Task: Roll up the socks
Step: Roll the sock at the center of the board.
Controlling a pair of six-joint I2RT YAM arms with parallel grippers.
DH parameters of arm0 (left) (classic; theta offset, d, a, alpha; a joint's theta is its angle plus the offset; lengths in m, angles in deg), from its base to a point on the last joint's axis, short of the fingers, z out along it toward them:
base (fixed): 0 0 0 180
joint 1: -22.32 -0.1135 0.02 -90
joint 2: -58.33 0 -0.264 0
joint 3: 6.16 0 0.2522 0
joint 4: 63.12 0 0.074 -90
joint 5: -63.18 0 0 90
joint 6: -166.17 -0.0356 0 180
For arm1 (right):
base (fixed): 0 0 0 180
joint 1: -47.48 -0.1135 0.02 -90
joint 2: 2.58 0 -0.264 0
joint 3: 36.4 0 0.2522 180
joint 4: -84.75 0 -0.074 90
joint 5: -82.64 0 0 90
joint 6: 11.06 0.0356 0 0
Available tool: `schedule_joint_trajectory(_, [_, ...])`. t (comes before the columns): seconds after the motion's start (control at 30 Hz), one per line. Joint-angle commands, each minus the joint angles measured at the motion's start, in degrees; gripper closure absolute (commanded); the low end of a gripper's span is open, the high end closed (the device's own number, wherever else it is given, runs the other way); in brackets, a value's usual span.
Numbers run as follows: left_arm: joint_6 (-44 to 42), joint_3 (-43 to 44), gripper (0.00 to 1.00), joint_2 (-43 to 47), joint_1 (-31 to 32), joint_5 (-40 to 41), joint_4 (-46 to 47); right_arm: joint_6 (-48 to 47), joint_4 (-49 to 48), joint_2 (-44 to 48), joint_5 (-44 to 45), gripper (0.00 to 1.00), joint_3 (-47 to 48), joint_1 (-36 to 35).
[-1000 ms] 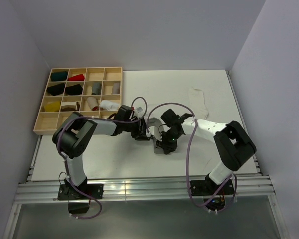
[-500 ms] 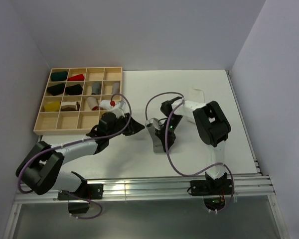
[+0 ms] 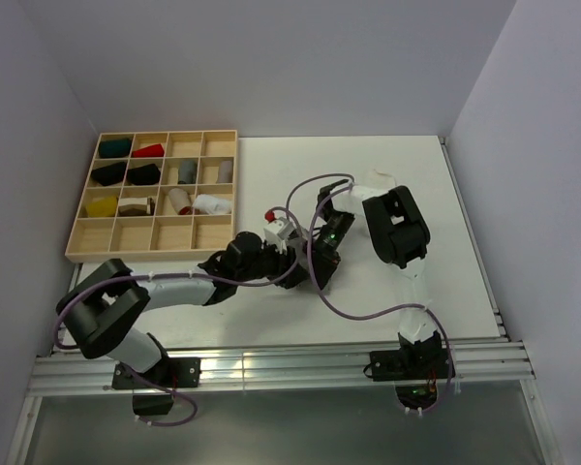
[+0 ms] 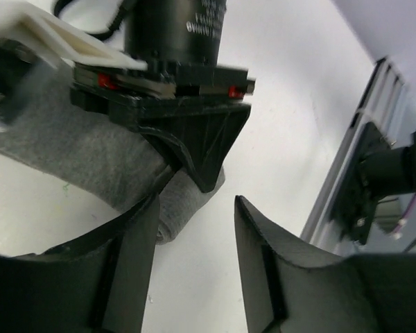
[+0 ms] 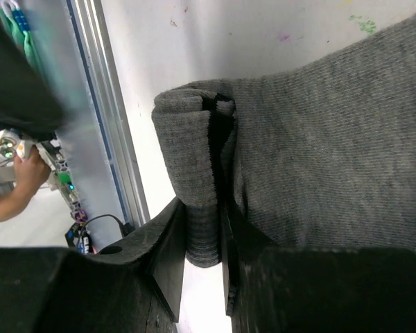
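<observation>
My right gripper alone is keeping the rolled end of the grey sock shut. My left gripper will pinch the roll's free side [image 4: 177, 214] before my right gripper opens.
The grey sock [image 5: 333, 139] lies flat on the white table with its near end rolled up. My right gripper [image 5: 202, 236] is shut on that rolled end, one finger on each side. In the left wrist view the grey sock [image 4: 76, 152] runs off to the left and its roll [image 4: 187, 201] lies under the right gripper's black jaws. My left gripper [image 4: 194, 222] is open and empty; its left finger is beside the roll. From above, both grippers [image 3: 305, 262] meet mid-table and hide most of the grey sock. The white sock [image 3: 373, 179] lies behind, partly under the right arm.
A wooden compartment tray [image 3: 126, 254] at the back left holds red, yellow, green, black and grey cloth bundles. The metal rail at the table's near edge [image 4: 360, 139] is close to the grippers and also shows in the right wrist view [image 5: 104, 104].
My left gripper has swung from left of the sock round to its near side, next to the roll. The right arm has folded back while its gripper stays on the grey sock.
</observation>
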Motion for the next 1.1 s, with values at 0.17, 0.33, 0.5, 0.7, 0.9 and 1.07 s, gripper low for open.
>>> schedule_joint_trajectory(0.17, [-7.3,4.7,0.41,-8.7,3.3,0.2,2.9,1.8,3.3,-1.0,0.7,0.76,1.3,0.1])
schedule_joint_trajectory(0.33, [-8.2,6.1,0.41,-11.7,3.8,1.2,2.6,2.1,2.7,-1.0,1.1,0.76,1.1,0.1])
schedule_joint_trajectory(0.5, [-9.0,6.3,0.41,-13.4,3.8,1.1,2.3,2.6,1.9,-1.1,1.2,0.76,0.5,0.1])
schedule_joint_trajectory(0.7, [-8.0,5.8,0.51,-15.5,3.8,0.8,3.2,3.9,0.5,-0.9,2.0,0.76,0.4,0.1])
schedule_joint_trajectory(0.9, [-3.8,3.6,0.75,-17.0,3.8,0.4,6.5,7.6,-4.7,1.3,4.0,0.75,-1.7,0.1])
schedule_joint_trajectory(1.07, [1.8,0.0,1.00,-18.5,3.8,-0.8,11.4,10.5,-7.7,4.7,3.3,0.64,-4.1,0.1])
